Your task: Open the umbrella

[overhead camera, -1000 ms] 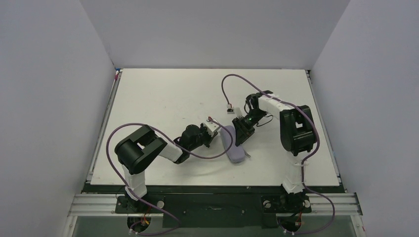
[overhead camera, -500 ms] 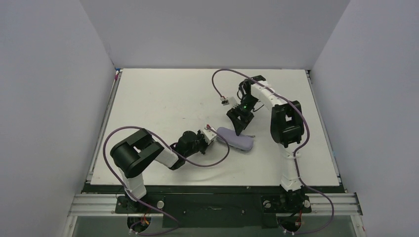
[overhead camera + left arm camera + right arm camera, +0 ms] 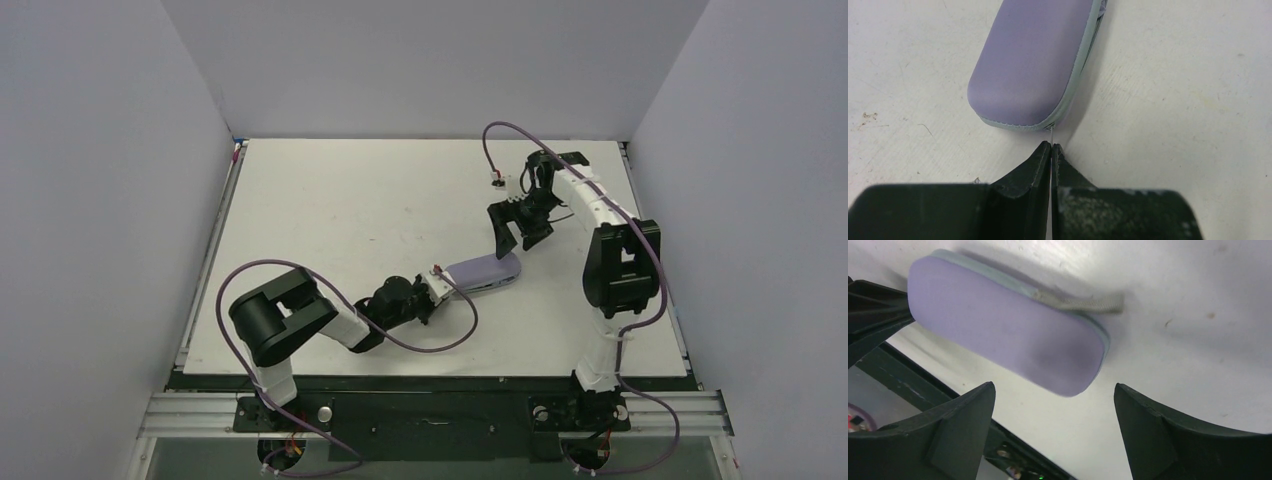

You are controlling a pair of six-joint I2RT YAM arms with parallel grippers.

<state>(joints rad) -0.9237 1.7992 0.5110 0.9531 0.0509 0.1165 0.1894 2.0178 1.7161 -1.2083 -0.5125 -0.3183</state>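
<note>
The pull at the case's corner is held by my left gripper and my open right gripper hangs by the case's far end, so next my right gripper grips the case (image 3: 462, 277) toward that far end.
The umbrella itself is hidden; all that shows is a partly unzipped lavender zip case (image 3: 483, 273) lying flat on the white table (image 3: 330, 210). In the left wrist view the case (image 3: 1033, 55) has a pale seam round its edge. A thin pull runs from its near corner into my left gripper (image 3: 1051, 146), which is shut on it. From above, the left gripper (image 3: 437, 283) sits at the case's left end. My right gripper (image 3: 520, 238) hangs open just behind the case's right end, apart from it. The right wrist view shows the case (image 3: 1003, 332) beyond the open right gripper (image 3: 1054, 386), with nothing between the fingers.
A grey webbing strap (image 3: 1088, 304) sticks out of the case's far side. Purple cables loop from both arms over the table. Grey walls close in the left, back and right sides. The table's dark front rail (image 3: 430, 378) lies near the arm bases.
The right gripper has let go of the case, opened wide and drawn back to the rear right. The case has swung round with its right end farther back; the left gripper stays shut at its end.
</note>
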